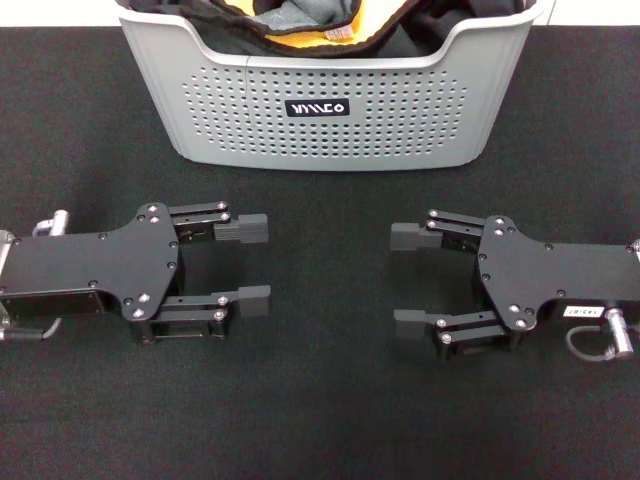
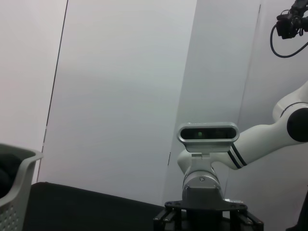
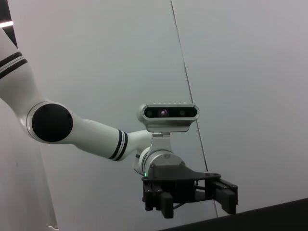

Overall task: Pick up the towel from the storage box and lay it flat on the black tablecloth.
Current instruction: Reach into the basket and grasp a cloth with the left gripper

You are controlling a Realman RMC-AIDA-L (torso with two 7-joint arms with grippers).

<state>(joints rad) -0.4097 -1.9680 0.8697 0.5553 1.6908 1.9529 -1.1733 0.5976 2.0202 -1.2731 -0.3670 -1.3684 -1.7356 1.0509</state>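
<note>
The towel's black edge (image 1: 229,12), just beside its yellow fold, is the next place for my left gripper, which should reach into the storage box and close on it there.
The storage box (image 1: 320,110), light grey with perforated sides and a black logo plate, stands at the far middle of the black tablecloth (image 1: 320,410). The towel (image 1: 300,42) lies bunched inside it, showing a yellow-orange fold and a grey side. My left gripper (image 1: 258,264) sits low over the cloth in front of the box to the left, open and empty, fingers pointing inward. Facing it from the right, my right gripper (image 1: 405,280) is likewise open with nothing in it. Neither touches the box. The box rim (image 2: 21,166) also shows in the left wrist view.
Black clothes (image 1: 435,30) fill the rest of the box around the towel. A bare strip of tablecloth about as wide as one gripper separates the two grippers. White walls stand behind the table in both wrist views.
</note>
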